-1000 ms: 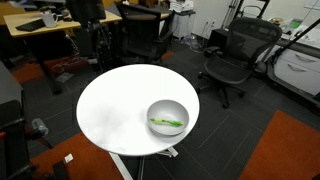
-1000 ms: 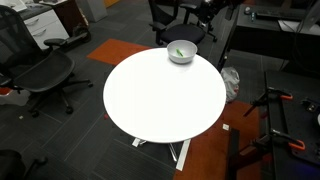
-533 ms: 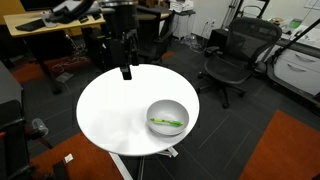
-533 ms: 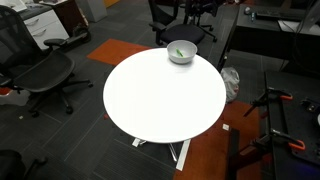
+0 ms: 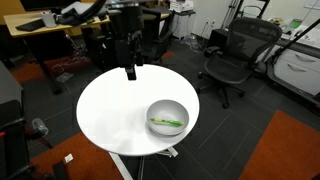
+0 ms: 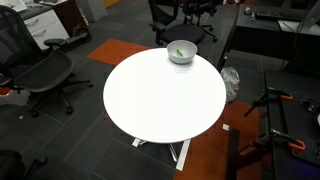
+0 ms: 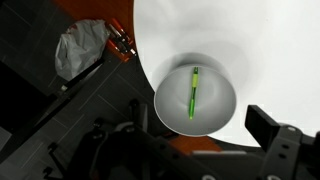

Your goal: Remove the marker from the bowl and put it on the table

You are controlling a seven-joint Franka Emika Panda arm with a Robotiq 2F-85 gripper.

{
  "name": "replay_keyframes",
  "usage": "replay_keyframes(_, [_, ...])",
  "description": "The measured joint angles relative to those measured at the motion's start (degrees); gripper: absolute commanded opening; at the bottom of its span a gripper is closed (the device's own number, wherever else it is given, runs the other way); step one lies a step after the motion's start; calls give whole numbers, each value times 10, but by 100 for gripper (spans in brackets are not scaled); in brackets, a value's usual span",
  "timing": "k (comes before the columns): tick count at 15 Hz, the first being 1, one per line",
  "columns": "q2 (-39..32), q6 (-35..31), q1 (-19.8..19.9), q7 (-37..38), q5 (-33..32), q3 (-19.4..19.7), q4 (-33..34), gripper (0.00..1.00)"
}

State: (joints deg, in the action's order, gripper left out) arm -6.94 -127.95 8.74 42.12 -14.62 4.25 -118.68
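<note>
My gripper will close on the middle of the green marker (image 5: 166, 122) (image 7: 193, 93), which is lying in the silvery bowl.
The green marker (image 5: 167, 123) lies inside the silvery bowl (image 5: 172, 105), which stands near the edge of the round white table (image 5: 115, 110). Both also show in an exterior view, marker (image 6: 180, 52) in bowl (image 6: 188, 56) at the far edge of the table (image 6: 160, 100). My gripper (image 5: 130, 72) hangs above the table's far rim, well apart from the bowl, open and empty. In the wrist view the marker (image 7: 193, 92) lies lengthwise in the bowl (image 7: 222, 100), ahead of my gripper (image 7: 195, 132), on the table (image 7: 260, 40).
Black office chairs (image 5: 232, 60) and a wood desk (image 5: 40, 30) ring the table. More chairs (image 6: 40, 70) stand in an exterior view. A grey bag (image 7: 80, 45) and a red-and-black tool (image 7: 120, 42) lie on the floor by the table's edge.
The arm has come into an exterior view over the table's far rim and shifted slightly right. The bowl and marker have not moved.
</note>
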Motion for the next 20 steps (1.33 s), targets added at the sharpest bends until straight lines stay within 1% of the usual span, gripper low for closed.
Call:
replay_keyframes(4, [-15,-3,-4,-1,7,5,3,100])
replay_keyframes(6, [-46,-22,-4,-3,27,11,13,100])
replay_keyframes(12, [-163,-110,-3,-14,77,39,63,100])
replay_keyframes(15, [-208,-127,-3,-26,94,52,96,100])
replay_keyframes(20, [-260,-129,-3,-39,117,64,144,100])
